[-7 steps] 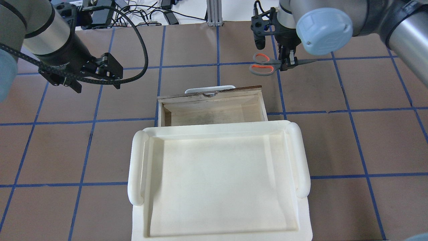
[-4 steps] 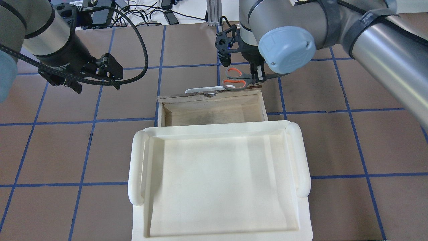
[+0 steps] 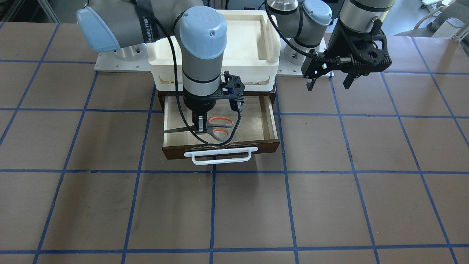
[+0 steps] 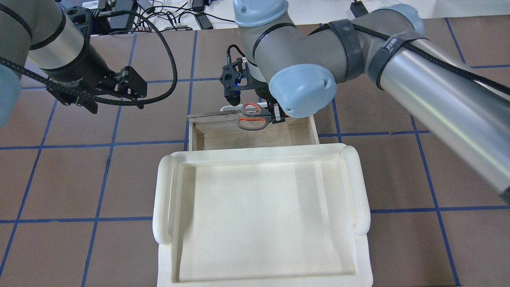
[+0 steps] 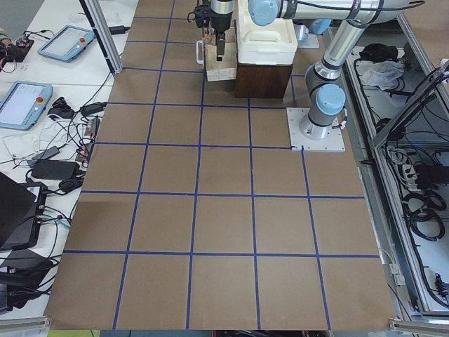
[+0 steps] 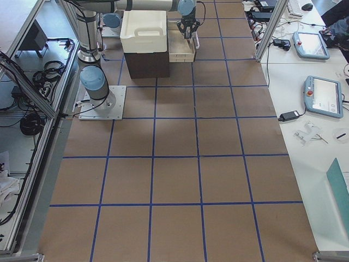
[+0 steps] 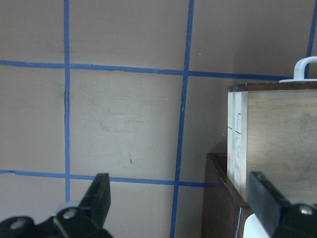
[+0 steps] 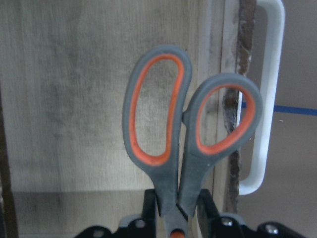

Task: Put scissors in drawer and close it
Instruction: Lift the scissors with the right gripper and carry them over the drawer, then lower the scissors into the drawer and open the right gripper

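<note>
I should use my right gripper to put the scissors down on the middle of the drawer's plywood bottom [image 3: 217, 128] [image 8: 136, 127], behind the white bar handle.
The scissors [image 4: 252, 117], with grey handles lined orange, are held level in my right gripper [image 4: 277, 116], which is shut on them near the pivot. They hang over the front part of the open drawer [image 4: 247, 138]. In the front view the scissors [image 3: 219, 129] lie over the pale interior of the drawer [image 3: 256, 117], just behind its white bar handle [image 3: 220, 156]. In the right wrist view one loop of the scissors [image 8: 183, 124] is over the plywood floor and the other over the front board. My left gripper [image 4: 116, 105] is open and empty, above the table left of the drawer.
A large white tray [image 4: 163, 199] sits on top of the dark cabinet [image 5: 263, 74] that the drawer slides out of. The brown table carries a grid of blue tape. Cables and devices lie beyond the far edge [image 4: 159, 20].
My right arm has carried the scissors left and back towards me, from over the table beyond the drawer to over its front part. The left arm has barely moved.
</note>
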{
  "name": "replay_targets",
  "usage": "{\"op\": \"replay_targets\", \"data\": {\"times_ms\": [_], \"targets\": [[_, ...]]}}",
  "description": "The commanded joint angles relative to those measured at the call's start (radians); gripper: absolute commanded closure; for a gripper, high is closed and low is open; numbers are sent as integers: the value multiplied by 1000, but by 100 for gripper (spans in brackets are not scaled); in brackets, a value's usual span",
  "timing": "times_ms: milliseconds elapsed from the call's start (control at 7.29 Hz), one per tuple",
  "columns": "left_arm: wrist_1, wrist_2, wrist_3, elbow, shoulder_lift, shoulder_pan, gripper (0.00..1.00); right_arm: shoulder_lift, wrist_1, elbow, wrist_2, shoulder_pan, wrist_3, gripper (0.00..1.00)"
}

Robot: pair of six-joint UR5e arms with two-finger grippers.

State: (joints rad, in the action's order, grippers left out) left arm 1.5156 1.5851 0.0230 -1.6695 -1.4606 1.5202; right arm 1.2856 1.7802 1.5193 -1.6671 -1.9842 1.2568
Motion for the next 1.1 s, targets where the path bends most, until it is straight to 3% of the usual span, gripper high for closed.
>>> {"op": "replay_targets", "data": {"times_ms": [0,960], "targets": [[0,1,0,-1,0,0,0,-3,-11,15,1,-39,-45,100],[0,1,-2,-1,2,0,0,-37,2,32,15,-76,-114,100]]}}
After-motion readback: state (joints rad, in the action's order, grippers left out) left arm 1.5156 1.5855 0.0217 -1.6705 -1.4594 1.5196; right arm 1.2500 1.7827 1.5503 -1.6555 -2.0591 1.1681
